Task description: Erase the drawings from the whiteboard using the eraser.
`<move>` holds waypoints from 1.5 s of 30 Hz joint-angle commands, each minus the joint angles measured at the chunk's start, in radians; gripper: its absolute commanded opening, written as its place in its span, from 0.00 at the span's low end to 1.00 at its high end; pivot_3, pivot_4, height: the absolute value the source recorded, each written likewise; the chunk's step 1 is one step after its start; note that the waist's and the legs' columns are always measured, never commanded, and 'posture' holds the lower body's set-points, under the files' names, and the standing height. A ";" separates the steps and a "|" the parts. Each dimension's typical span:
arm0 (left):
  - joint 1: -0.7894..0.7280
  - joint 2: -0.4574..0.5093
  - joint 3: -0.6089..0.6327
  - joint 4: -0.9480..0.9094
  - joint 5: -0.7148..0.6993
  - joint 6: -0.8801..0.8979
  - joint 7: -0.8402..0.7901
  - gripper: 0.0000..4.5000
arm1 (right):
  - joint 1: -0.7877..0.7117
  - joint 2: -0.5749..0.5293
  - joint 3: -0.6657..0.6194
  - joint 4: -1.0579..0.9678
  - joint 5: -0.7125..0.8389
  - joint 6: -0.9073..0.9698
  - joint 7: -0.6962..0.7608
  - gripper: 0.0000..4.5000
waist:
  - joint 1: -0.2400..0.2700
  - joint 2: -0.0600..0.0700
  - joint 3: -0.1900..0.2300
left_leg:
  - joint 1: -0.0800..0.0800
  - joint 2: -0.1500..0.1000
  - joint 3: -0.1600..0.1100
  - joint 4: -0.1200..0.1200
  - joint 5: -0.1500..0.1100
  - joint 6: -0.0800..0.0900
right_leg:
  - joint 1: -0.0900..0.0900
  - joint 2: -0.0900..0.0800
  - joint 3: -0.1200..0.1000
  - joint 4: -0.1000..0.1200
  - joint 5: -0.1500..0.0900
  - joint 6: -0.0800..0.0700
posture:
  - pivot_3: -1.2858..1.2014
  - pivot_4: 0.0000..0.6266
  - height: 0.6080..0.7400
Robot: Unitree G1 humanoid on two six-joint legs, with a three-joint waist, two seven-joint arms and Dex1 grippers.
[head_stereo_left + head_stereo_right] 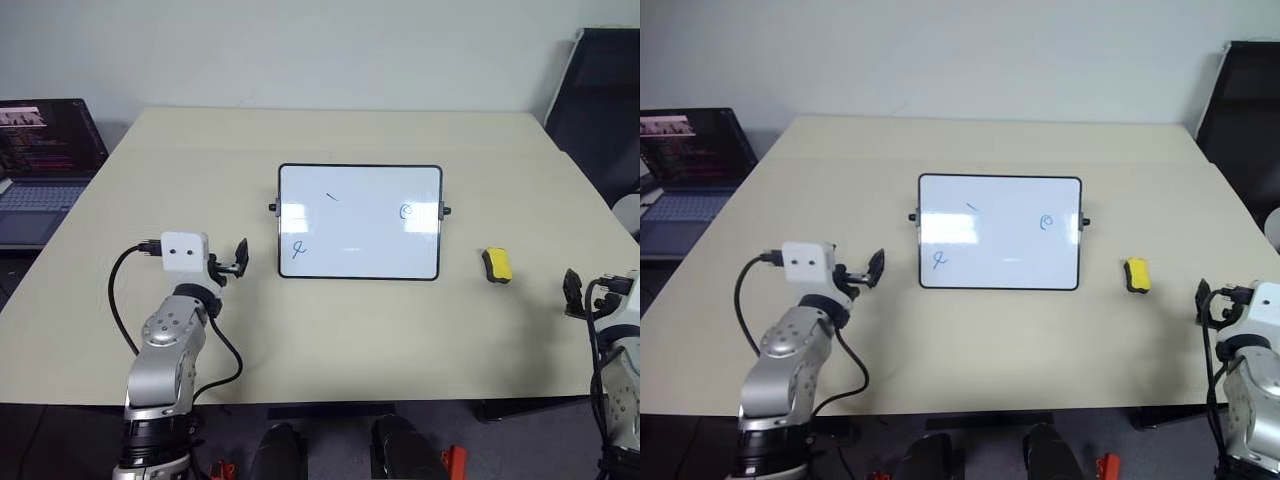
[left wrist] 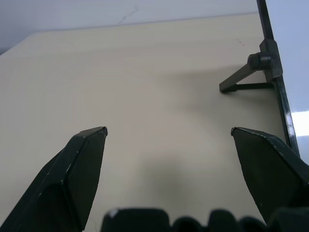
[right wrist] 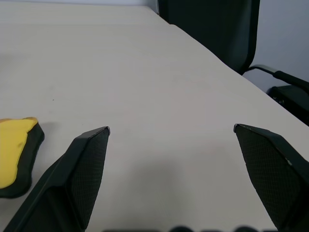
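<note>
The yellow eraser is next for my right gripper, which should go to it and close across its middle (image 1: 497, 265) (image 3: 15, 154), with the fingers on its long sides.
The whiteboard (image 1: 360, 235) stands at the middle of the table, black-framed with a knob on each short side. Its drawings are a blue loop (image 1: 298, 250) at its near left, a blue circle (image 1: 405, 211) at the right and a short dark dash (image 1: 332, 196) near the top. The yellow eraser (image 1: 497, 265) lies on the table just right of the board. My left gripper (image 1: 240, 257) hovers open left of the board's near corner, holding nothing. My right gripper (image 1: 572, 293) is open and empty, right of and nearer than the eraser (image 3: 14, 154).
An open laptop (image 1: 45, 160) sits off the table's left edge. A black chair (image 1: 600, 110) stands at the far right corner. The beige table (image 1: 350, 330) has a wide bare strip between the board and its near edge.
</note>
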 commanded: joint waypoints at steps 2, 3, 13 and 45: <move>0.005 -0.033 0.020 -0.013 -0.020 -0.043 0.001 1.00 | -0.021 -0.005 -0.030 -0.029 0.008 -0.029 -0.014 1.00 | -0.001 0.000 0.000 | 0.000 0.000 0.000 0.000 0.000 0.000 | 0.000 0.000 0.000 0.000 0.000 0.000 | 0.52 0.24 1.00; 0.008 -0.042 0.029 -0.009 -0.033 -0.050 -0.005 1.00 | -0.022 0.000 -0.032 -0.030 0.007 -0.024 -0.024 1.00 | -0.002 0.000 0.000 | 0.000 0.000 0.000 0.001 0.000 0.000 | 0.000 0.000 0.000 0.000 0.000 0.000 | 0.52 0.24 1.00; -0.021 0.085 0.059 -0.016 -0.094 -0.052 -0.174 1.00 | -0.017 -0.029 0.028 -0.182 0.145 0.136 0.104 1.00 | -0.008 0.000 0.000 | 0.000 0.000 -0.001 0.001 0.000 0.000 | 0.000 0.000 0.000 0.000 0.000 0.000 | 0.52 0.24 1.00; -0.501 0.334 -0.307 0.141 -0.345 0.069 -1.073 1.00 | -0.332 0.021 0.243 -0.026 0.074 0.406 -0.078 1.00 | -0.022 -0.001 0.001 | -0.010 0.001 -0.009 0.001 0.000 0.000 | -0.002 0.000 -0.011 -0.001 -0.001 0.000 | 0.52 0.24 1.00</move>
